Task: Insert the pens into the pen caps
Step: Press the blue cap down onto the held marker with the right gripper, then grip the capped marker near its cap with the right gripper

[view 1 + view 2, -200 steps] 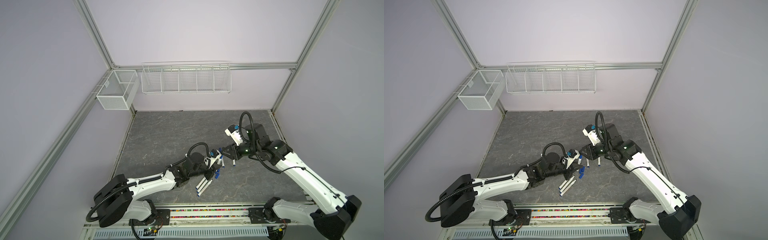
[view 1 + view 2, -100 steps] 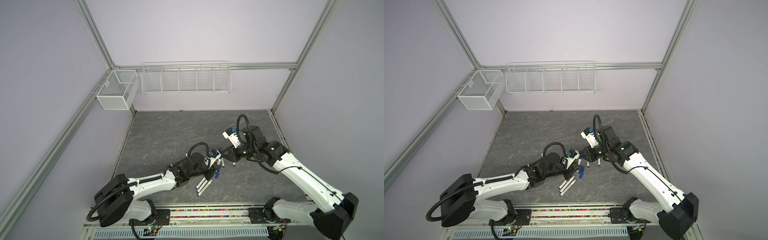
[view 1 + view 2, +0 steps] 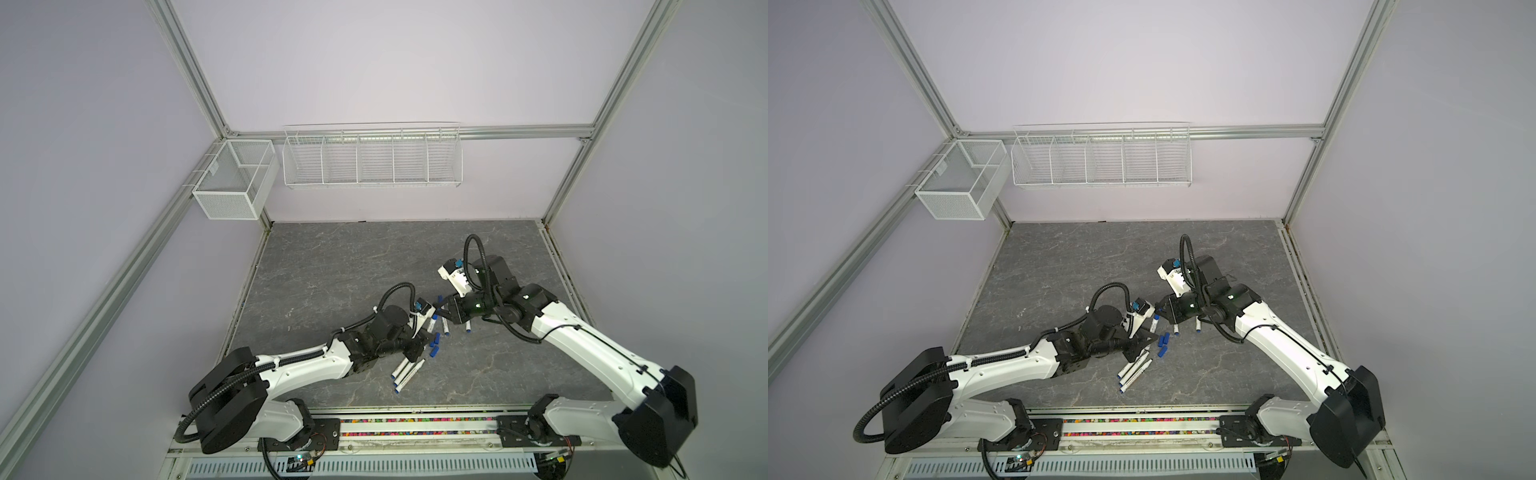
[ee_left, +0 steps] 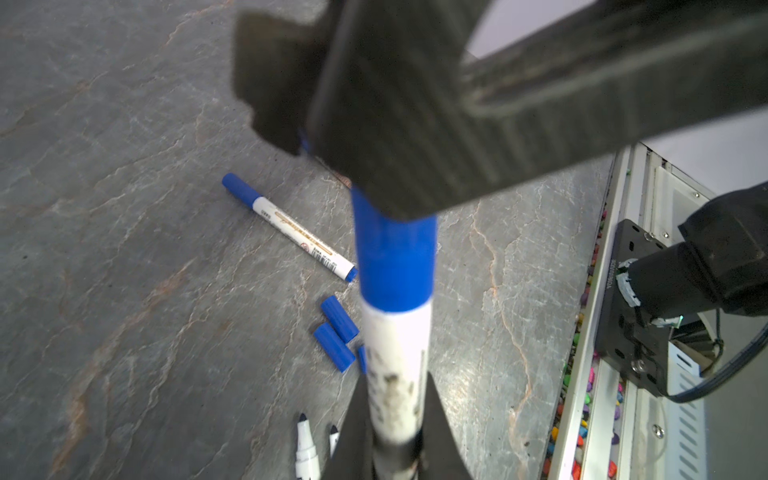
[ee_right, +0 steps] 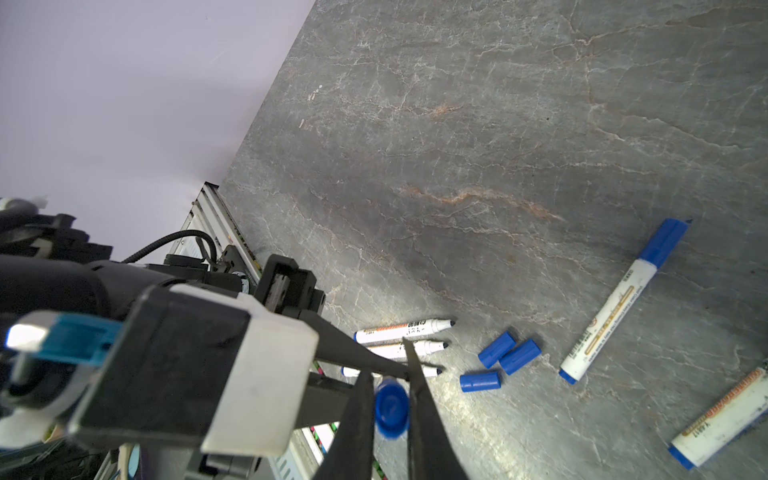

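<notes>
I can see my right gripper holds just the blue cap's end, so it should take the white body (image 4: 396,348) from my left gripper before it lays the pen down.
My left gripper (image 4: 397,399) is shut on a white pen (image 4: 395,357) whose far end sits in a blue pen cap (image 4: 392,257). My right gripper (image 5: 388,386) is shut on that cap (image 5: 390,409), seen end-on between its fingers. In both top views the two grippers (image 3: 422,338) (image 3: 441,312) meet at mid-table. Three loose caps (image 5: 496,349) lie on the table beside three uncapped pens (image 5: 399,330). Two capped pens (image 5: 615,303) (image 5: 723,419) lie further off. How deep the held pen sits in the cap is hidden.
The grey stone-look table (image 3: 353,270) ends at a front rail (image 3: 415,428) with coloured bits. A white wire rack (image 3: 372,158) hangs on the back wall and a mesh box (image 3: 232,183) on the left frame. The loose pens (image 3: 405,372) lie near the front.
My right gripper has moved left and down to the left gripper's pen and shut on the blue cap. The left arm has moved slightly left and down.
</notes>
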Available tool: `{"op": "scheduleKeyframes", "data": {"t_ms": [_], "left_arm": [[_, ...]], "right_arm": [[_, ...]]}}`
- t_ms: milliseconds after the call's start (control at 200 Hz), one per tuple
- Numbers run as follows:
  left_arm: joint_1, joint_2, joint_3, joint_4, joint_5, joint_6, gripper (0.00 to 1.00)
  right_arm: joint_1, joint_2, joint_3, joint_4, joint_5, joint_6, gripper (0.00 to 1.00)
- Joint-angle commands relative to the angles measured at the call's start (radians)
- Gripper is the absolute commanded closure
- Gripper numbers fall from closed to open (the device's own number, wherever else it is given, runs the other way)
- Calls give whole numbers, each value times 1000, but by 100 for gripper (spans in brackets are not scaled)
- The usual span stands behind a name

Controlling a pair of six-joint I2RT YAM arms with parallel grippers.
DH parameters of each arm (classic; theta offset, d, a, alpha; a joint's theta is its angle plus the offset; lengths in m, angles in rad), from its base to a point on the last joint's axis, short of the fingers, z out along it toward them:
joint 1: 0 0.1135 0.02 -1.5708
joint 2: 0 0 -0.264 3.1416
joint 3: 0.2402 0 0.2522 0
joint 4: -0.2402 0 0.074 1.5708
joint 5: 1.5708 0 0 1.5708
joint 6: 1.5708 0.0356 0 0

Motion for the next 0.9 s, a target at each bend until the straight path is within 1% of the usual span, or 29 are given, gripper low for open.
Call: {"op": "scheduleKeyframes", "data": {"t_ms": [0, 165, 285, 510, 580, 720, 765, 795, 860, 895], "left_arm": [[48, -57, 131, 497, -18, -57, 100], [72, -66, 99, 527, -31, -103, 100], [72, -81, 62, 521, -39, -138, 100], [72, -152, -53, 556, -92, -201, 100], [72, -164, -67, 532, -90, -190, 100], [70, -137, -75, 494, -40, -171, 100], [70, -123, -80, 494, -30, -176, 100], [70, -112, -84, 492, -31, -183, 100], [70, -92, -101, 502, -29, -194, 100], [70, -81, -109, 509, -32, -200, 100]], "right_arm": [[50, 106, -91, -271, 26, -5, 91], [37, 102, -77, -254, -33, -5, 92], [-30, 65, -83, -194, -96, 43, 92], [-160, 15, -101, -166, -108, 87, 91], [-165, 9, -103, -156, -119, 87, 91], [-164, -23, -97, -101, -151, 117, 89], [-165, -41, -86, -85, -148, 125, 87], [-165, -57, -80, -74, -141, 129, 84], [-164, -96, -62, -56, -103, 136, 69], [-166, -120, -57, -45, -81, 140, 63]]}}
